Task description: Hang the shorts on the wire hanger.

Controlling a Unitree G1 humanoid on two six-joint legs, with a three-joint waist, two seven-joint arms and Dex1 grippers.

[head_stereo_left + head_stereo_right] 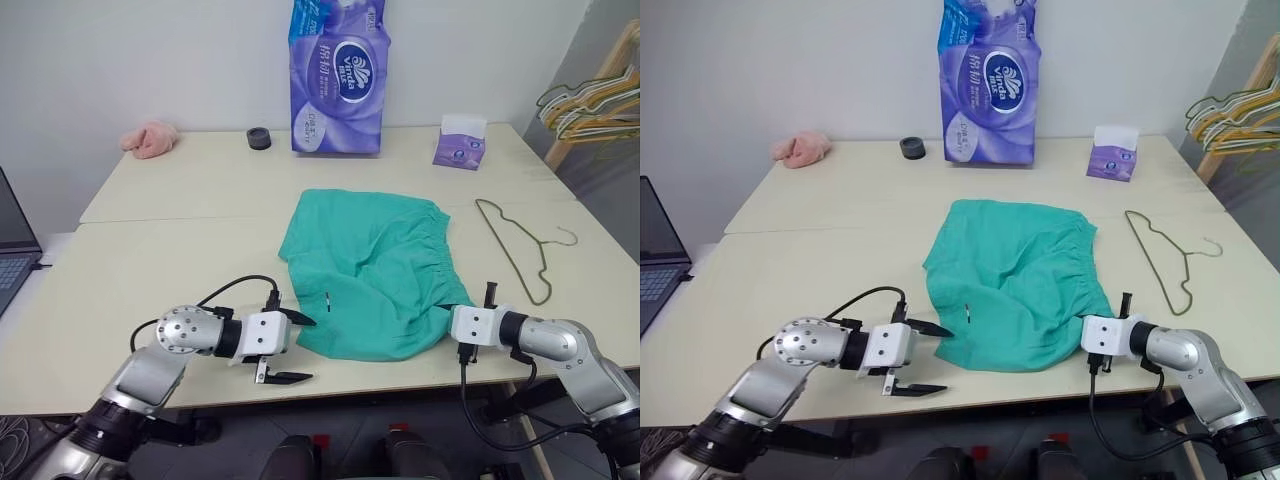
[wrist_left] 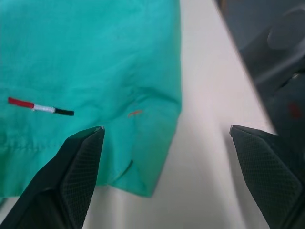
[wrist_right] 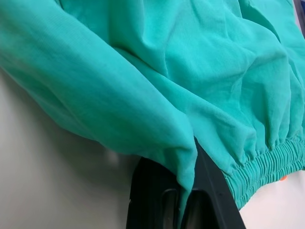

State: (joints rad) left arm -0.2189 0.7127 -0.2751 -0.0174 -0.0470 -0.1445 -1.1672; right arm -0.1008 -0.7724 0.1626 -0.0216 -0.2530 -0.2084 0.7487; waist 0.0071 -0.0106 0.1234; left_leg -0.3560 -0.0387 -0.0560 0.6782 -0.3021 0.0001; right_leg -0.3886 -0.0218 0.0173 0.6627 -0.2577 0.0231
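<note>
Next, my left gripper grabs the hem's near corner [image 1: 310, 343] to help my right gripper shake the shorts open, because they lie folded over along the near side.
The teal-green shorts [image 1: 370, 270] lie flat on the cream table [image 1: 170, 280], elastic waistband toward the right. My left gripper [image 1: 312, 350] is open at the shorts' near left corner, one finger over the hem and one over the bare table near its front edge. In the left wrist view the shorts [image 2: 95, 57] lie past the spread fingertips [image 2: 86, 152], which hold nothing. My right gripper [image 1: 452, 322] is shut on the shorts' near right corner; a fold of the shorts [image 3: 167, 71] is pinched between its fingers [image 3: 209, 191]. The wire hanger [image 1: 515, 245] lies flat on the table, right of the shorts.
A purple tissue pack [image 1: 337, 75], a black roll [image 1: 259, 138], a pink cloth lump [image 1: 150, 138] and a small tissue box [image 1: 460, 142] stand along the far edge. A bunch of hangers [image 1: 590, 100] hangs at the right. A laptop [image 1: 12, 250] sits far left.
</note>
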